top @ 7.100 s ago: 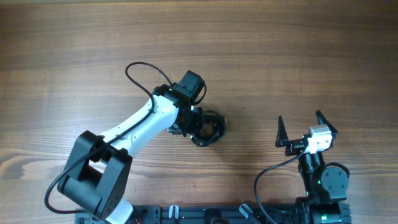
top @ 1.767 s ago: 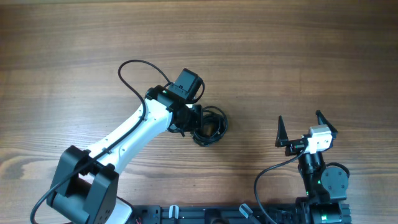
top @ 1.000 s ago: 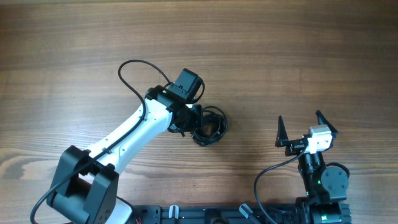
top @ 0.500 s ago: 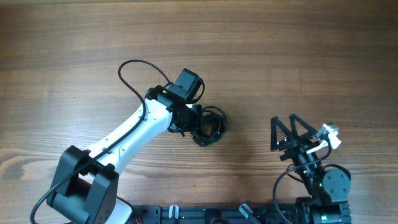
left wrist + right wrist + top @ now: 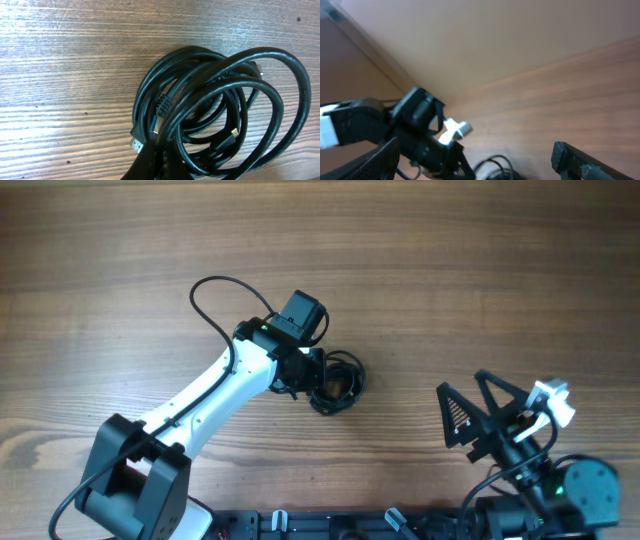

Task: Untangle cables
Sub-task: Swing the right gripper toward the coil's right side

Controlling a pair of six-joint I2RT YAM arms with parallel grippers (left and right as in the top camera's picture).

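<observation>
My right gripper needs to grip the raised loop at the black coil's outer edge (image 5: pixel 363 377), on the side of the coil opposite my left gripper.
The cables (image 5: pixel 346 379) lie as one tangled black coil on the wooden table, just right of my left gripper (image 5: pixel 314 378). In the left wrist view the coil (image 5: pixel 235 100) fills the right half. A silver plug (image 5: pixel 135 145), a blue plug (image 5: pixel 156 125) and a small gold plug (image 5: pixel 233 133) show among the loops. My left gripper (image 5: pixel 159 162) is shut on a strand at the coil's near edge. My right gripper (image 5: pixel 459 382) stands open at the lower right, apart from the coil, and points up and left. Its fingers (image 5: pixel 570 155) frame the blurred coil (image 5: pixel 496 167).
The left arm's white link (image 5: pixel 215 395) runs from the lower left up to the coil, with its own thicker black cable (image 5: pixel 205 295) looping behind it. The arm bases stand along the table's front edge (image 5: pixel 330 525). In the right wrist view the left arm (image 5: pixel 415 130) shows dark and blurred.
The right arm has swung to the right and turned its open gripper up and to the left, toward the coil. The left gripper has risen a little and the coil has not moved.
</observation>
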